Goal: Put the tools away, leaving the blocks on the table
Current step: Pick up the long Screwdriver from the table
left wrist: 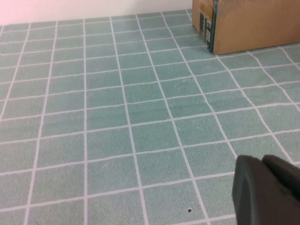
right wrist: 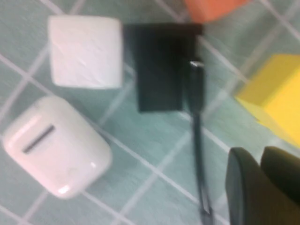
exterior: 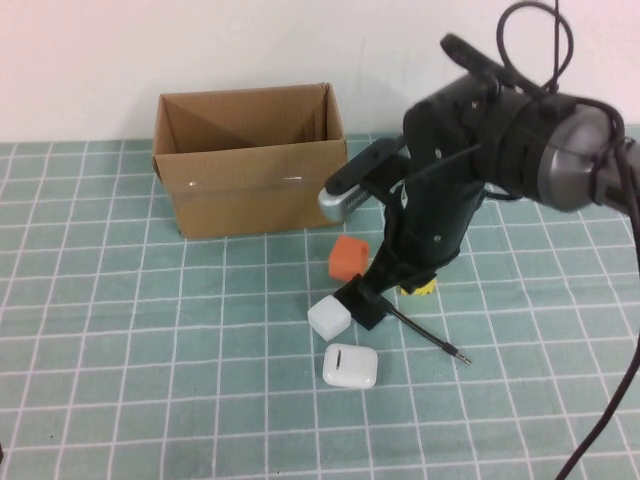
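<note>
The robot's right gripper is shut and empty beside the screwdriver's stem, so it should open and take the screwdriver by its handle (right wrist: 196,89), next to the black piece.
The thin black screwdriver (exterior: 425,335) lies on the table (exterior: 120,330), its metal tip toward the front right. My right gripper (right wrist: 260,157) hangs shut and empty well above the mat, beside the screwdriver's shaft (right wrist: 198,140) and the yellow block (right wrist: 276,96). My right arm (exterior: 440,200) covers most of the yellow block (exterior: 424,287). The orange block (exterior: 349,257) and white block (exterior: 329,317) sit close by. My left gripper (left wrist: 262,161) is shut and empty over bare mat, out of the high view. The thick screwdriver and the pliers are out of view.
An open cardboard box (exterior: 250,165) stands at the back left of the objects; its corner shows in the left wrist view (left wrist: 253,23). A white earbud case (exterior: 350,366) lies in front of the white block. A black angular piece (exterior: 362,303) sits at the screwdriver's handle end.
</note>
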You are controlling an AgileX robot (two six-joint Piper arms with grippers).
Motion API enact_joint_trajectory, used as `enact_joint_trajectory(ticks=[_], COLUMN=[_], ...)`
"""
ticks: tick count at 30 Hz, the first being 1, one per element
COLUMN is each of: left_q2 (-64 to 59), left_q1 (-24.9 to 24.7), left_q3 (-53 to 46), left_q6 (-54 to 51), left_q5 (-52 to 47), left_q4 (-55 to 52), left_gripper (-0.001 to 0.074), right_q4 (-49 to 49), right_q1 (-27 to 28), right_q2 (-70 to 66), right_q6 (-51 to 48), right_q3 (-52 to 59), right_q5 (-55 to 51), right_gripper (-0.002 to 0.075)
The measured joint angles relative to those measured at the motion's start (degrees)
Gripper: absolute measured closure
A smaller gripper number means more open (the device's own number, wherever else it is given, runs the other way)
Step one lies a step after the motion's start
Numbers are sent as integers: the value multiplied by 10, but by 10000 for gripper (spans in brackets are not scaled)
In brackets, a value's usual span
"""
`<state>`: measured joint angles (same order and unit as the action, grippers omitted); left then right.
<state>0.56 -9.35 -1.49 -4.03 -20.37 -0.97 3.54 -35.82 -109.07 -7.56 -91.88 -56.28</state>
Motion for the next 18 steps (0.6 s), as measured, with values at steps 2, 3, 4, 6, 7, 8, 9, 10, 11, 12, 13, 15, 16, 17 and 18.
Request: enact_joint_trajectory(ticks=[2,3,4,6,7,8,9,10,11,12,13,15,16,17,18], left_q2=[0,0,0,0,0,0,0,0,0,0,0,0,0,0,0], left_q1=[0,0,0,0,0,0,0,0,0,0,0,0,0,0,0], left_q3=[0,0,0,0,0,0,0,0,0,0,0,0,0,0,0], left_q6=[0,0,0,0,0,0,0,0,0,0,0,0,0,0,0], left_q5=[0,0,0,0,0,0,0,0,0,0,0,0,0,0,0], left_q4=[0,0,0,0,0,0,0,0,0,0,0,0,0,0,0], left_gripper=[739,739,739,739,739,739,739,739,739,739,739,739,739,739,739], right_q4=[-35,-56,-70,-75,-72,-70,-67,-62,-62,-61,-60,-53,-47,-43,-43], right_q1=[0,0,0,0,0,0,1,2,3,3,3,3,3,3,6], right_q2=[-2,-5,-9,-14,-17,-20,-21,-23,-24,-26,-27,-28,-29,-32,-35], right_q6=[-26,-37,-52,-63,-63,-63,-63,-63,-63,-63,-63,-63,-63,-62,-62], right_q3=[7,10,10,10,10,10,10,10,10,10,10,10,9,9,9], right_q5=[10,11,11,22,33,43,51,61,67,71,71,71,71,71,69], right_gripper=[699,699,699,699,699,699,699,697,696,693,689,687,687,687,687])
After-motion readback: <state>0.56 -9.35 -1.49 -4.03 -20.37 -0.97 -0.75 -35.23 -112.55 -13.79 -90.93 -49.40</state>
